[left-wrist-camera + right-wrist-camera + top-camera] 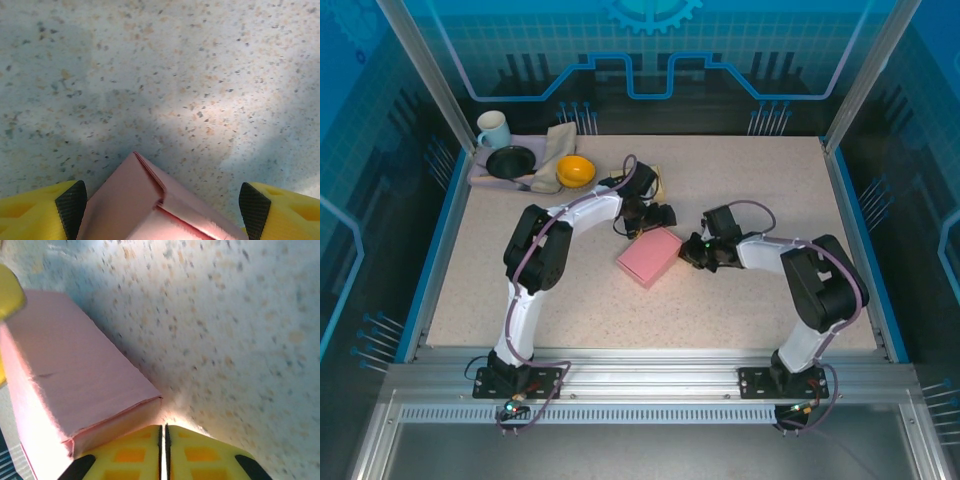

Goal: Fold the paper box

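The pink paper box sits at a slant to the table's front edge, so next my right gripper opens and takes the box's end (672, 238) to help turn it straight.
The pink paper box (650, 256) lies closed on the speckled table, near its middle. My left gripper (652, 216) hovers at the box's far end, open. In the left wrist view, a folded corner of the box (150, 205) sits between the two wide-apart black-padded fingers (71, 205), touching neither. My right gripper (692, 252) is at the box's right end, shut with nothing between its fingers. In the right wrist view, the yellow fingers (130, 452) meet along a thin slit just beside the box's end face (120, 422).
At the back left a grey tray (478, 174) holds a pale mug (493, 128), a black bowl (510, 161) and a folded cloth (556, 150), with an orange bowl (575, 171) beside it. Blue rails border the table on the left and right.
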